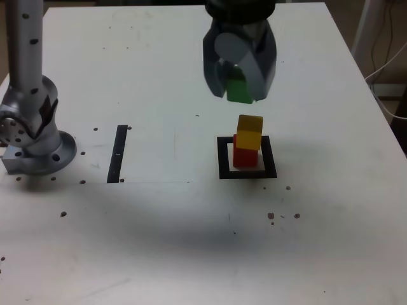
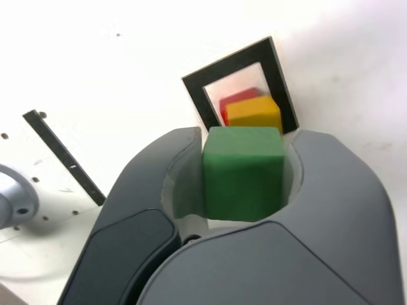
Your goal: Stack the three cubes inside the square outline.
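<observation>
My gripper is going to release the green cube on top of the yellow cube (image 1: 245,115) (image 2: 256,117).
Inside the square outline (image 1: 222,159) (image 2: 194,89) a yellow cube (image 1: 250,131) (image 2: 254,114) rests on a red cube (image 1: 245,155) (image 2: 235,100). The yellow one sits slightly askew on the red one. Above and behind this stack hangs my gripper (image 1: 240,91) (image 2: 245,175), shut on the green cube (image 1: 239,91) (image 2: 243,175). The green cube is held in the air, well clear of the yellow cube's top.
A thin black strip (image 1: 117,154) (image 2: 63,155) lies on the white table towards the exterior view's left. The arm's silver base (image 1: 32,136) stands at that view's far left. Small dark screw holes dot the table (image 1: 191,254).
</observation>
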Controlling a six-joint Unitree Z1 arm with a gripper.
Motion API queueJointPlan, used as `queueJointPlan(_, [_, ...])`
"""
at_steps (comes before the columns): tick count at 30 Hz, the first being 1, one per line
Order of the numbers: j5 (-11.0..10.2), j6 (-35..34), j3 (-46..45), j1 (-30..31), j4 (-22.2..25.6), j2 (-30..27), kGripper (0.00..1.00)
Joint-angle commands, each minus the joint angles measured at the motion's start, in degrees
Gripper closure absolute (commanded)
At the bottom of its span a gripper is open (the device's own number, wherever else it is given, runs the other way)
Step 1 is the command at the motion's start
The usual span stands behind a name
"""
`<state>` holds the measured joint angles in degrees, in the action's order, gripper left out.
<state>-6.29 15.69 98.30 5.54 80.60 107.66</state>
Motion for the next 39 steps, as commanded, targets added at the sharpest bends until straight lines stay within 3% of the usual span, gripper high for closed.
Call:
queueJointPlan(1, [0.4,-0.2,0.1,0.2,-0.2,1.0,0.79])
queueJointPlan(15, [-1.1,-2.9,-7.5,1.4,-8.4,-0.5,0.79])
queueJointPlan(22, [-0.6,-3.7,-7.5,1.3,-8.5,2.2,0.79])
queueJointPlan(39, [-3.0,-5.6,-6.4,2.1,-7.4,0.3,0.79])
